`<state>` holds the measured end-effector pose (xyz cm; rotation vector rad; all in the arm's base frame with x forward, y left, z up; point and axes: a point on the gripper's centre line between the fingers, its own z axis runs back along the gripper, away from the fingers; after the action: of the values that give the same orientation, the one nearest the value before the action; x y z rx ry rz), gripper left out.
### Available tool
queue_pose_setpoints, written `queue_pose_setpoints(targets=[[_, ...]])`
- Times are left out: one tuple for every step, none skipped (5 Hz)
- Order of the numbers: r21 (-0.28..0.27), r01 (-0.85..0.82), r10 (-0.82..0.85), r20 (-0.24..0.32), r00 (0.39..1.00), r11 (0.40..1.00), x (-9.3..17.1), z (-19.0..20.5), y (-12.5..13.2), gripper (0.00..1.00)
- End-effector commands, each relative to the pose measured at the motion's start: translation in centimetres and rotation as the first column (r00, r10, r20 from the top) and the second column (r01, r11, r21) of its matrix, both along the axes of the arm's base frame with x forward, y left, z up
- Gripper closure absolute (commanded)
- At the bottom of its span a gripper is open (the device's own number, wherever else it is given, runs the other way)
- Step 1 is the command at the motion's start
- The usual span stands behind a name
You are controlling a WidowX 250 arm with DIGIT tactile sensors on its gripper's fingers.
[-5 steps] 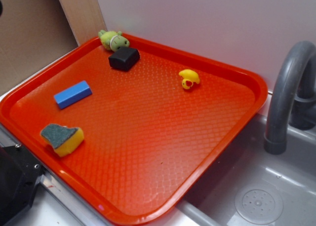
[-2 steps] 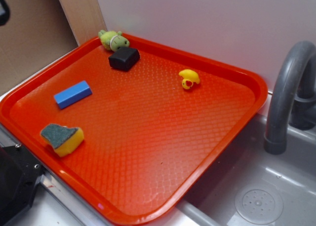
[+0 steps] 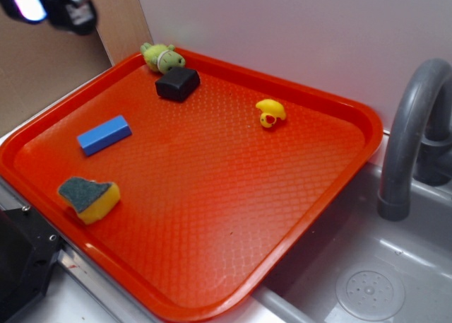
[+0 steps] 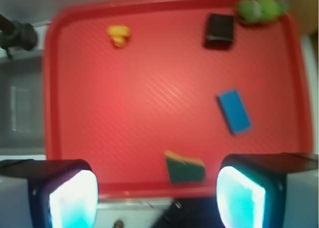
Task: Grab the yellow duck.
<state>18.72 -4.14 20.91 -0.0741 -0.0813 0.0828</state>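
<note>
Next, my gripper needs to go to the yellow duck's body (image 3: 271, 107) (image 4: 118, 31), on the side nearer the red tray's far edge, and close there.
The yellow duck (image 3: 270, 113) is a tiny bright-yellow toy with a red-orange patch, lying on the far right part of the red tray (image 3: 212, 196). In the wrist view the duck (image 4: 119, 35) sits near the tray's top left corner. My gripper (image 3: 49, 1) is high at the top left of the exterior view, far from the duck. In the wrist view my gripper (image 4: 157, 198) is open wide, its two glowing pads (image 4: 75, 200) far apart and empty, high above the tray's near edge.
On the tray lie a black block (image 3: 176, 83), a green plush toy (image 3: 161, 56), a blue block (image 3: 104, 134) and a yellow sponge with a grey-green top (image 3: 89, 196). A grey faucet (image 3: 409, 132) and sink (image 3: 367, 280) are to the right. A wall stands behind.
My gripper has come into the exterior view at the top left, moving in from the left edge. The things on the tray have not moved.
</note>
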Motion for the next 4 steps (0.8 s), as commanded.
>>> queue_pose_setpoints(targets=[[-0.009,-0.084,0.085,0.077,0.993,0.996,5.8,-2.7,-1.9,0.0],[0.009,-0.102,0.101,0.085,0.991,0.995,8.0,-4.9,-2.8,0.0],[0.043,-0.092,0.087,0.106,0.991,0.995,9.5,-7.0,-4.7,0.0],[0.012,-0.086,0.084,0.116,0.99,0.996,11.2,-9.0,-5.9,0.0]])
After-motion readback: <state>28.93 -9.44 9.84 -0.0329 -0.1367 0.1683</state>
